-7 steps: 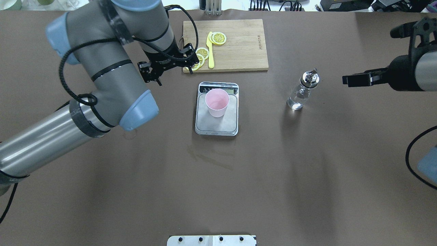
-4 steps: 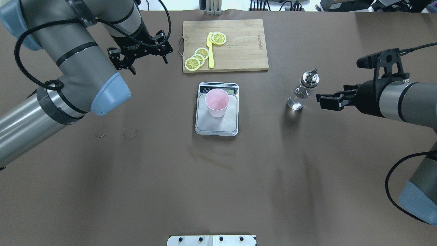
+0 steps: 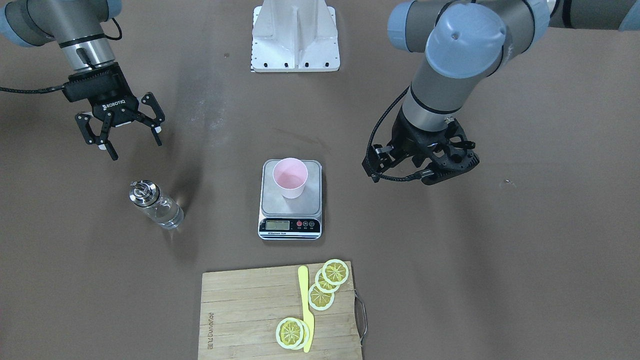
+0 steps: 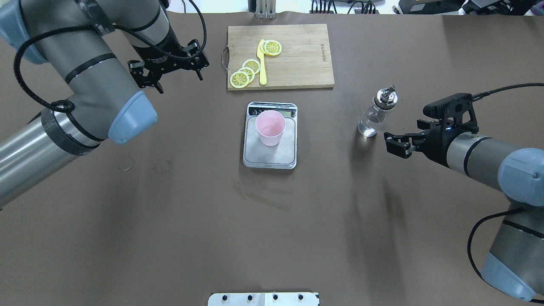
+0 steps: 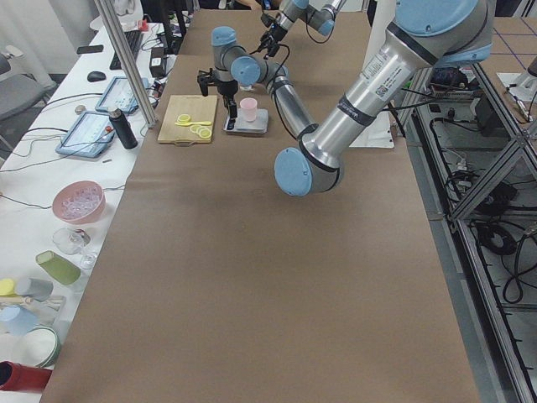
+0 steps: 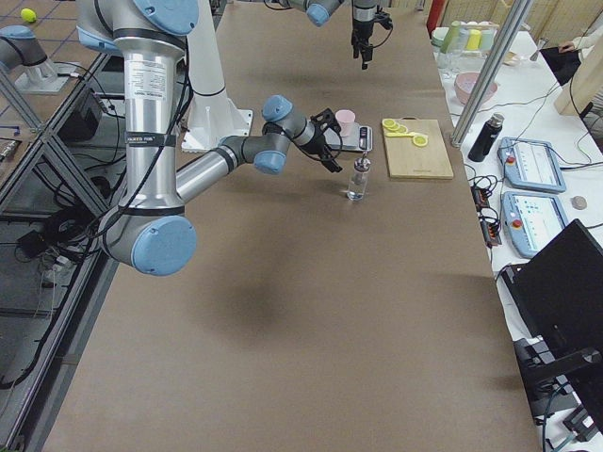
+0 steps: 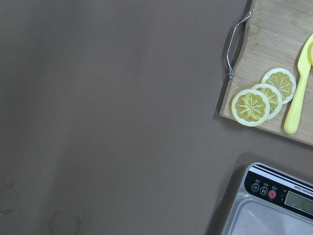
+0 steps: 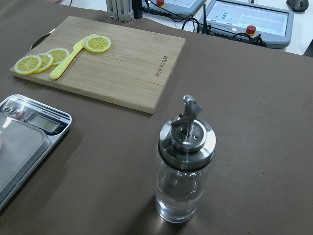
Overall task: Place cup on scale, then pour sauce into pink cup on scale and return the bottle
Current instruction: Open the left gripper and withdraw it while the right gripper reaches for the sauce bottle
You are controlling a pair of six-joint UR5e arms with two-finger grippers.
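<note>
My right gripper is to go to the clear glass bottle next and close around the bottle's upper body [image 3: 158, 208] [image 8: 182, 183], just under its metal pourer cap.
The pink cup [image 4: 270, 127] stands upright on the scale [image 4: 272, 156], near the middle of its platform; it also shows in the front view [image 3: 290, 178]. The clear glass bottle [image 4: 375, 115] with its metal pourer cap stands on the table to the right of the scale, with clear sauce in its lower part [image 8: 182, 196]. My right gripper [image 4: 396, 143] is open and empty, just right of the bottle and a little nearer to me, apart from it. My left gripper [image 4: 180, 84] is open and empty, left of the cutting board and away from the scale.
A wooden cutting board [image 4: 301, 55] lies beyond the scale, with lemon slices [image 4: 245, 75] and a yellow knife [image 4: 262, 63] on it. The white base plate [image 4: 263, 298] is at the near table edge. Faint ring marks [image 4: 162, 166] show on the brown table cover.
My left arm has drawn back from beside the scale to the left of the board. My right arm has swung in toward the bottle, its open gripper now close beside it.
</note>
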